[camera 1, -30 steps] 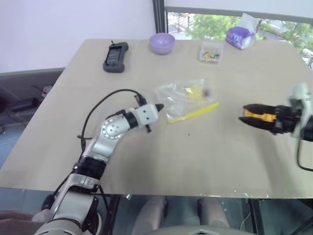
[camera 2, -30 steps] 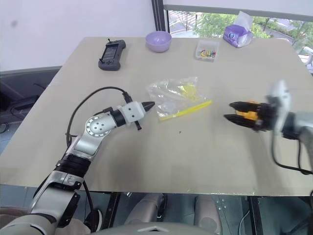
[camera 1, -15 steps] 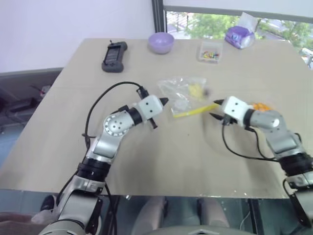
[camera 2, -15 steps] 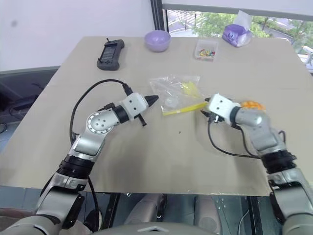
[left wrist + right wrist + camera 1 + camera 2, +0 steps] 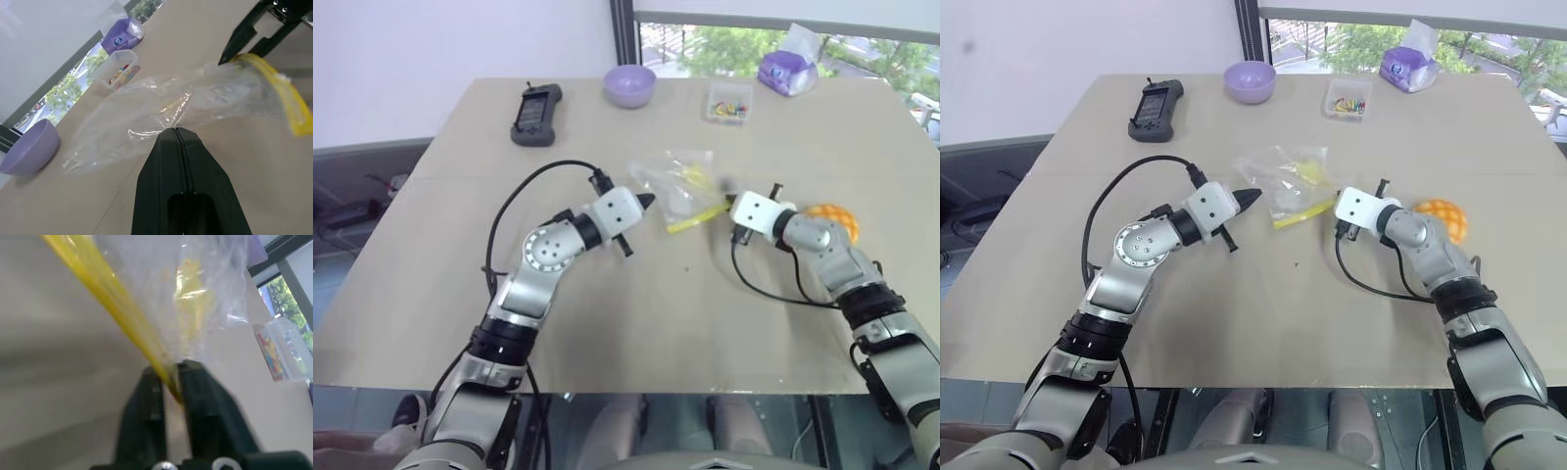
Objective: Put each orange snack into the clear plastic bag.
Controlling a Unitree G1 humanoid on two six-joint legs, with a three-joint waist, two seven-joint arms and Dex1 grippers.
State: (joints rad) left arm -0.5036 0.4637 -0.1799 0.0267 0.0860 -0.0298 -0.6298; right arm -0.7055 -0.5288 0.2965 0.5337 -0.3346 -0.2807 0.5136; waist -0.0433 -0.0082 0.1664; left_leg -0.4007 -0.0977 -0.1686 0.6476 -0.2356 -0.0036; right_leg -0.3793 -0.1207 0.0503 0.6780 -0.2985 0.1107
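The loose end of the yellow strip (image 5: 674,228) is being lifted by my right gripper, so my left gripper, shut at the bag's side film, should open and take it.
The clear plastic bag (image 5: 677,181) lies crinkled at mid-table, its yellow seal strip (image 5: 697,217) along the near edge. My left gripper (image 5: 646,201) is at the bag's left side, shut, with the plastic gathered at its tips (image 5: 177,131). From the right, my right gripper (image 5: 732,208) has its two fingers closed on the end of the yellow strip (image 5: 168,377). One orange snack (image 5: 833,217), a domed bun with a grid pattern, sits on the table just behind my right forearm, touching neither gripper.
Along the far edge stand a purple bowl (image 5: 628,85), a black handheld device (image 5: 536,113), a small clear box of coloured bits (image 5: 728,102) and a purple tissue pack (image 5: 788,70). Black cables loop from both wrists over the table.
My right gripper, which held the orange snack out to the right, has let it go on the table, swung left to the bag and closed on the yellow strip. The left gripper rose and shifted a little.
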